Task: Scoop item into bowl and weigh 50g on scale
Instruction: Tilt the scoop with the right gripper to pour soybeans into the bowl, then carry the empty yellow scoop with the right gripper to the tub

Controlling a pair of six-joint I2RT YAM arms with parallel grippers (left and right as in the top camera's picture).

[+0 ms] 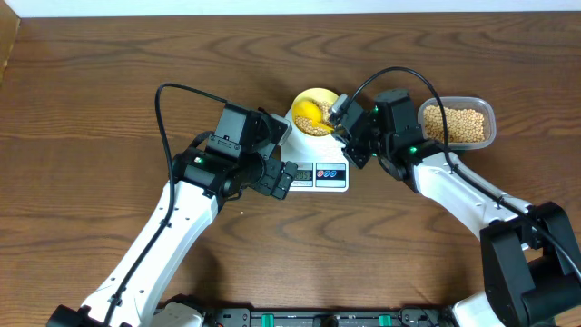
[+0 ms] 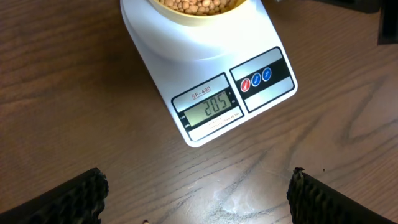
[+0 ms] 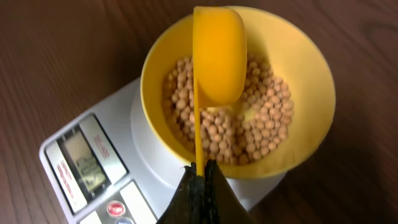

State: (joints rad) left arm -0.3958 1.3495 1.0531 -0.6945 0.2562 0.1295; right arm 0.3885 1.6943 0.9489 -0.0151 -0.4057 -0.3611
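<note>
Next, I let go of the yellow scoop with my right gripper on the beans in the clear plastic tub [image 1: 460,128], with the scoop's handle over the tub's rim.
The pale-yellow bowl [image 1: 315,113] stands on the white scale [image 1: 318,168] and holds many tan beans [image 3: 233,127]. In the left wrist view the scale's LCD [image 2: 210,107] reads 205 and the bowl [image 2: 198,11] shows at the top edge. My right gripper [image 3: 200,169] is shut on the handle of a yellow scoop [image 3: 217,56], which is turned on its side over the beans in the bowl [image 3: 305,81]. My left gripper [image 2: 196,193] is open and empty, high over the table just in front of the scale. In the overhead view the right gripper [image 1: 349,123] is beside the bowl.
A clear plastic tub [image 1: 458,123] full of beans stands right of the scale, behind my right arm. My left arm [image 1: 213,168] lies left of the scale. Bare wood table surrounds them.
</note>
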